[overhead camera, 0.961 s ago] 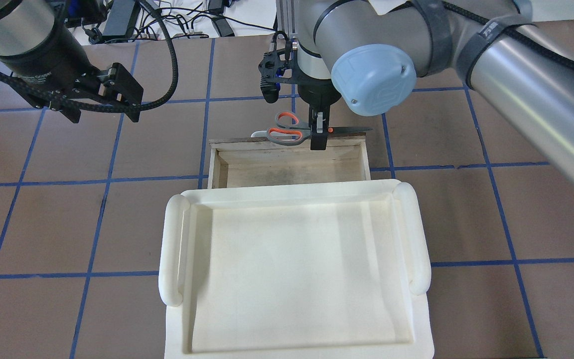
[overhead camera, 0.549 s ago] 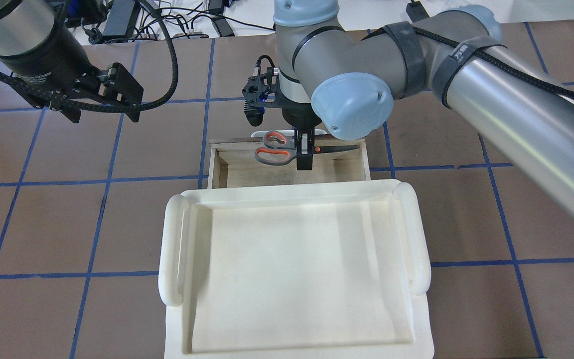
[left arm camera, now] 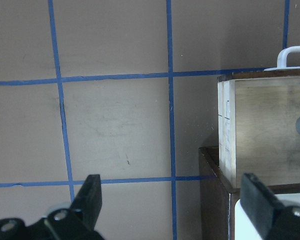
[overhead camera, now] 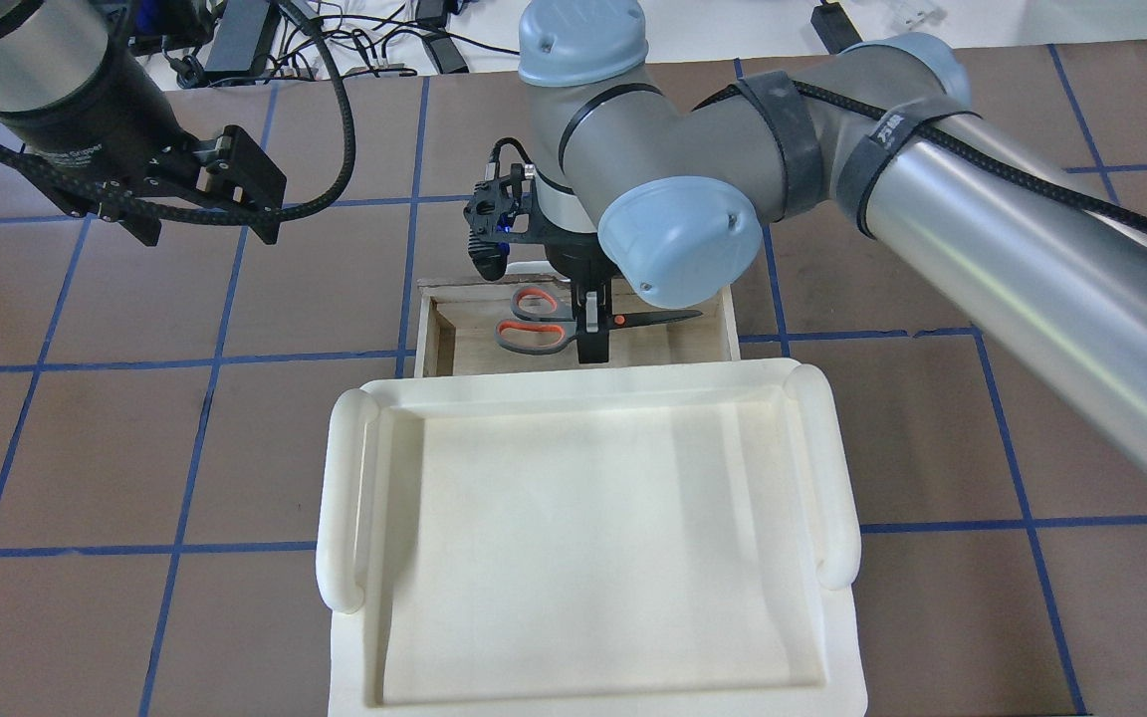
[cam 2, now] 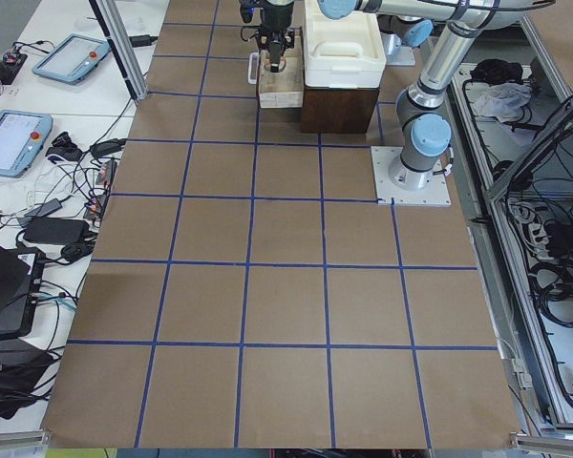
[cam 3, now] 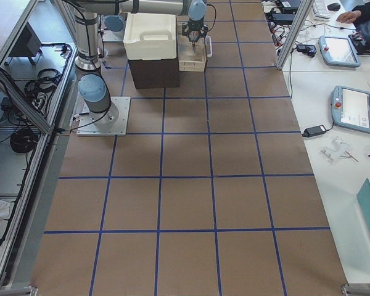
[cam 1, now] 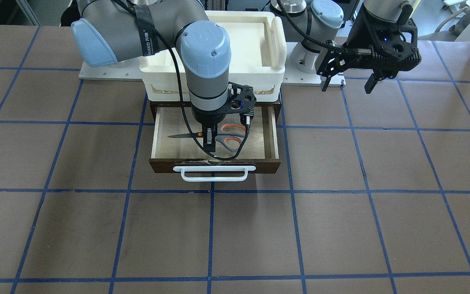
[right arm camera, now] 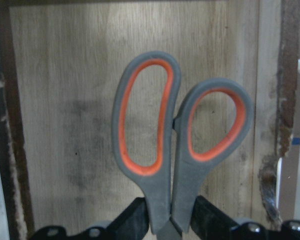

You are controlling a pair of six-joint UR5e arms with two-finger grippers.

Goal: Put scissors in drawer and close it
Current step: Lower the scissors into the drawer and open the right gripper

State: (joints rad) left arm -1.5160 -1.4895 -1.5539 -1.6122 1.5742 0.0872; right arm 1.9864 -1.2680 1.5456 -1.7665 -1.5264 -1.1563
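Note:
I need to release the scissors from my right gripper on the middle of the drawer's wooden bottom (cam 1: 210, 138) (right arm camera: 152, 207), behind the white bar handle.
The scissors (overhead camera: 534, 321), with grey handles lined orange-red, are held level by my right gripper (overhead camera: 593, 334), which is shut on them near the pivot. They are within the outline of the open drawer (overhead camera: 723, 329), just above its pale wooden floor. The front view shows the scissors (cam 1: 229, 136), my right gripper (cam 1: 209, 143), the drawer (cam 1: 259, 143) and its white bar handle (cam 1: 214, 173). In the right wrist view the handles (right arm camera: 180, 140) fill the frame. My left gripper (overhead camera: 210, 234) is open and empty, off to the drawer's left (cam 1: 346, 87).
A white plastic tray (overhead camera: 344, 498) sits on the dark cabinet the drawer slides out of; it also shows in the front view (cam 1: 276, 32). The left wrist view shows the drawer's side (left arm camera: 260, 130) and the brown table with blue grid lines.
My right gripper has carried the scissors from over the drawer's front edge back toward the robot and down into the drawer. The left arm has not moved.

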